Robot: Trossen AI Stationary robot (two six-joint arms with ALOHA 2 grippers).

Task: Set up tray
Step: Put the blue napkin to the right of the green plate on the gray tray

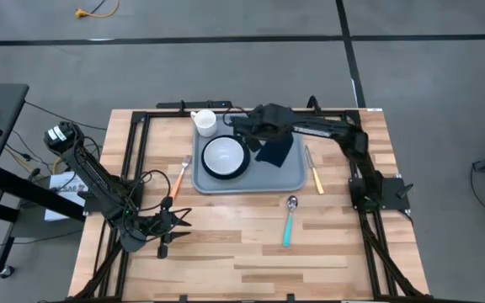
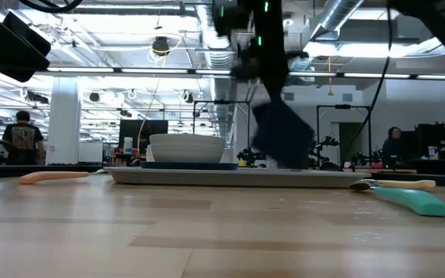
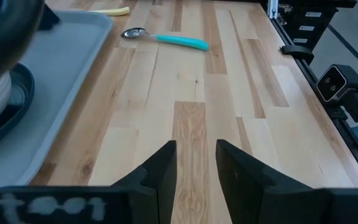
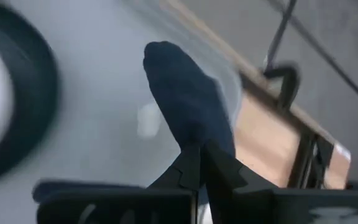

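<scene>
My right gripper needs to release the navy napkin on the tray [image 1: 274, 162] [image 4: 122, 169] between the dark plate and the yellow-handled knife.
The grey-blue tray [image 1: 268, 178] lies at the table's middle, toward the far edge. On its left half a white bowl [image 1: 224, 155] sits on a dark plate, and a white cup [image 1: 205, 123] stands at its far left corner. My right gripper [image 1: 262, 135] is above the tray, shut on a dark navy napkin [image 1: 274, 152] that hangs over the tray's right half. My left gripper [image 3: 195, 167] stands open over bare wood at the near left, with nothing between its fingers. My right gripper pinches the napkin's upper end [image 4: 199, 135] between its two fingers, coming from above and slanting down. The napkin [image 2: 282, 135] hangs slack below the fingers over the tray. I cannot tell whether its lower end touches the tray.
An orange-handled fork [image 1: 179, 178] lies left of the tray and a yellow-handled knife [image 1: 315, 172] lies right of it. A teal-handled spoon [image 1: 289, 223] lies on the wood nearer the front edge. Black frame rails run along both table sides.
</scene>
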